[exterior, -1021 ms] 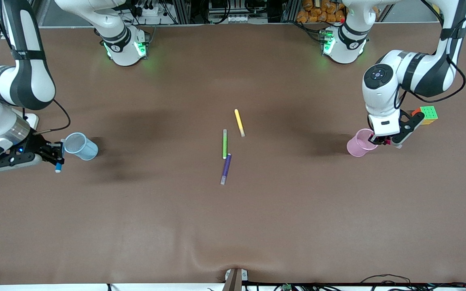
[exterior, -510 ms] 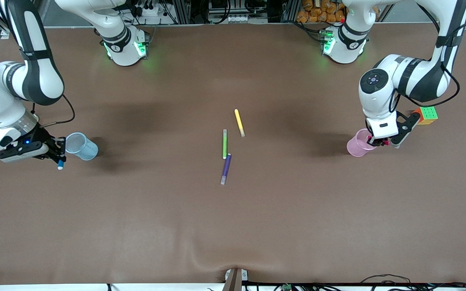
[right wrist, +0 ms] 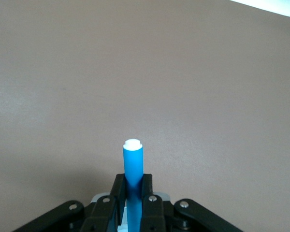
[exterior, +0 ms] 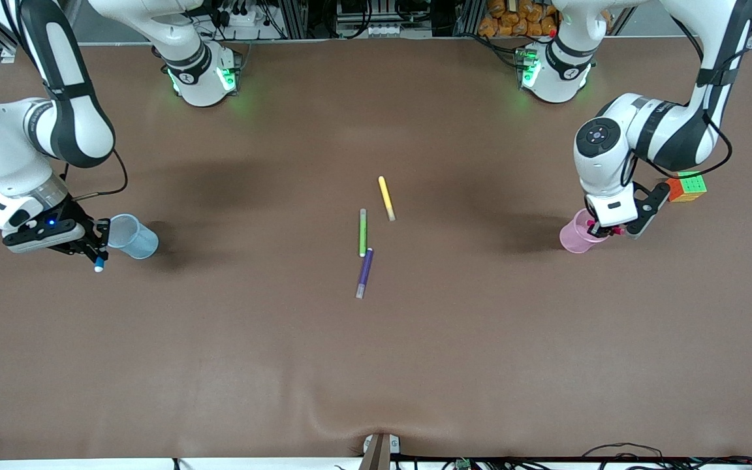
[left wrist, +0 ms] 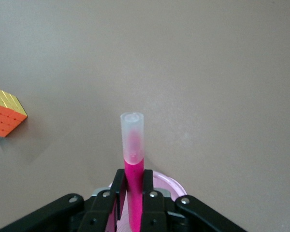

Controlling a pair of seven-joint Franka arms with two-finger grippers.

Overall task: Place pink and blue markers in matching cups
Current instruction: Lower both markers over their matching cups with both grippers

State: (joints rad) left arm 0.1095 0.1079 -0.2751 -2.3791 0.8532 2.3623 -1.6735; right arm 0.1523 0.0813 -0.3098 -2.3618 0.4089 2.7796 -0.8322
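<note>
The robot's right gripper will release the blue marker inside the pale blue cup (exterior: 126,240), through the cup's open rim.
My left gripper (exterior: 604,228) is shut on the pink marker (exterior: 616,230) and holds it over the rim of the pale pink cup (exterior: 574,237) near the left arm's end of the table. In the left wrist view the pink marker (left wrist: 133,166) stands between the jaws of my left gripper (left wrist: 134,186), with the pink cup's rim (left wrist: 170,181) just under it. My right gripper (exterior: 94,243) is shut on the blue marker (exterior: 98,265), right beside the pale blue cup (exterior: 132,237). The right wrist view shows the blue marker (right wrist: 133,166) clamped in my right gripper (right wrist: 133,191).
A green marker (exterior: 362,233), a yellow marker (exterior: 386,198) and a purple marker (exterior: 364,273) lie at the table's middle. A colourful puzzle cube (exterior: 688,186) sits beside the pink cup, toward the left arm's base; it also shows in the left wrist view (left wrist: 5,118).
My right gripper has moved closer to the blue cup with the blue marker. My left gripper has shifted slightly over the pink cup with the pink marker.
</note>
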